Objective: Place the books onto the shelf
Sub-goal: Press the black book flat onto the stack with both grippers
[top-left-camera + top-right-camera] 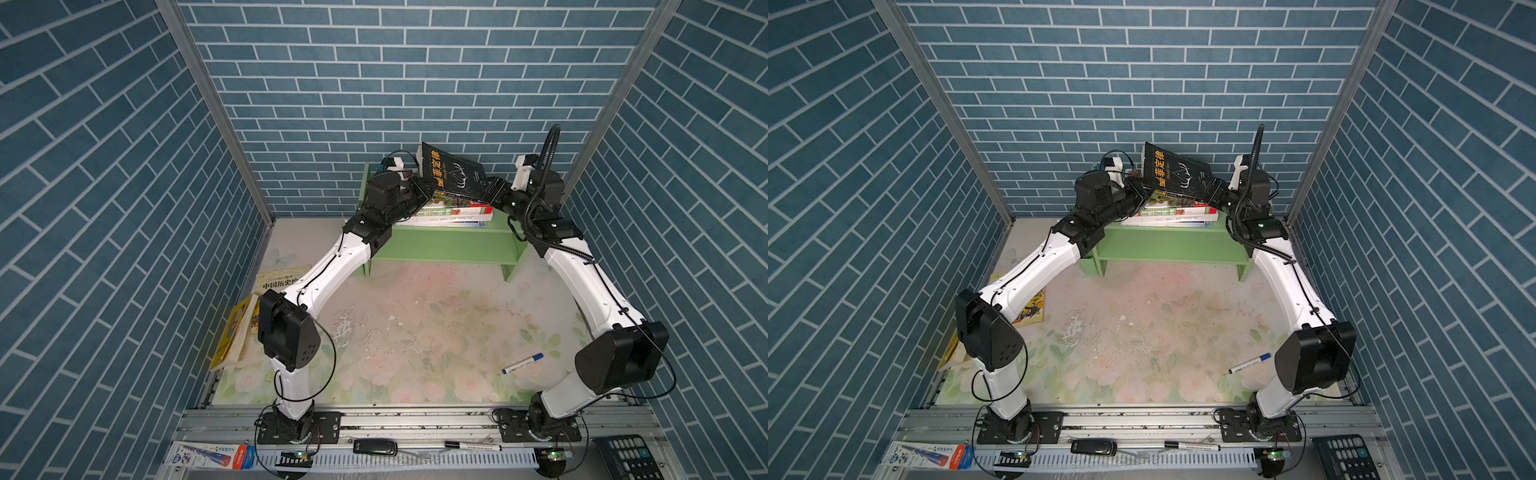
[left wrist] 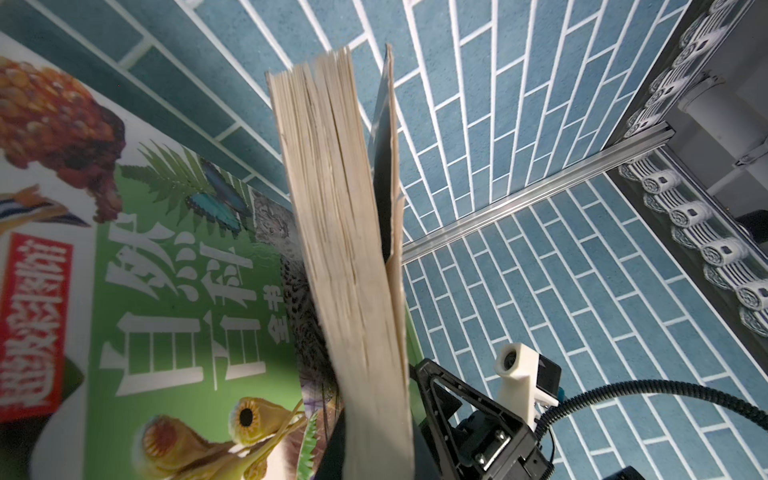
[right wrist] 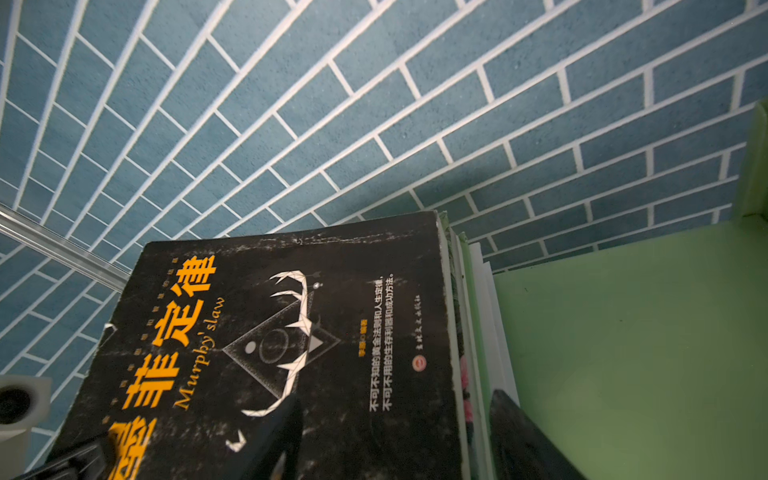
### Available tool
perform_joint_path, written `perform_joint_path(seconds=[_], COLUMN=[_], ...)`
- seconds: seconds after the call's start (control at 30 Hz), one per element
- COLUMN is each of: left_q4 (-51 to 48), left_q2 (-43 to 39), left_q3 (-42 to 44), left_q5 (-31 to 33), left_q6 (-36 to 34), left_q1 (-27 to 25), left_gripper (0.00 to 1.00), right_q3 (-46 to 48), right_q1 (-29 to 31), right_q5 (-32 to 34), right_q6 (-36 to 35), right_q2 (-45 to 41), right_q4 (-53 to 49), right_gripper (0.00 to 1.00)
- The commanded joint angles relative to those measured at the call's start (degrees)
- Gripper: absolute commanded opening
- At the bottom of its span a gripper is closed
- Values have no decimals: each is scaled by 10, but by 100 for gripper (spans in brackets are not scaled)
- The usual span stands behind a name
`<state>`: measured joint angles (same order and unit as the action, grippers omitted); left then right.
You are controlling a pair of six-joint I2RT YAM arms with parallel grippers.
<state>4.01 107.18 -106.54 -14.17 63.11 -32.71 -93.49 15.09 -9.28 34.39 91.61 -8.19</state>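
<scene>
Next, my left gripper releases the black book so it lies flat on top of the green botanical book [image 1: 444, 185] [image 2: 264, 320] at the top of the stack.
The black book with orange characters [image 1: 453, 172] hangs tilted above a stack of books [image 1: 453, 212] that lies on the top tier of the light green shelf [image 1: 444, 245]. My left gripper [image 1: 426, 187] is shut on the book's lower left corner; in the left wrist view its page block [image 2: 345, 249] runs out from between the jaws. My right gripper [image 1: 485, 183] stands open at the book's right edge. In the right wrist view one finger [image 3: 282, 436] lies over the black cover [image 3: 291, 353] and the other is beside the stack. The green botanical book [image 2: 174, 291] tops the stack.
Two yellow books [image 1: 282, 282] [image 1: 235, 332] lie on the floral table at the left, partly under my left arm. A blue-capped marker [image 1: 523, 363] lies at the right. The brick wall stands close behind the shelf. A remote [image 1: 627, 457] and a pen [image 1: 473, 446] sit on the front rail.
</scene>
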Motion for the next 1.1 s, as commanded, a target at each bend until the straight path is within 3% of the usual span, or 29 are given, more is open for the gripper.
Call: perform_joint_path(seconds=[0.0,0.87,1.07], left_q4=[40,57,53], left_q2=[-4,-38,-46], left_q3=[-20,51,62], left_q5=[2,4,4], left_q6=[-10,20,20], left_q1=[-1,19,22], left_gripper=[0,1,4], right_q3=[-22,-37,-54], right_q1=[3,10,26], right_q5=[11,24,49], right_q6=[-25,-33,-66], right_q2=[9,41,57], right_q4=[10,-10,-37], right_gripper=[69,66,65])
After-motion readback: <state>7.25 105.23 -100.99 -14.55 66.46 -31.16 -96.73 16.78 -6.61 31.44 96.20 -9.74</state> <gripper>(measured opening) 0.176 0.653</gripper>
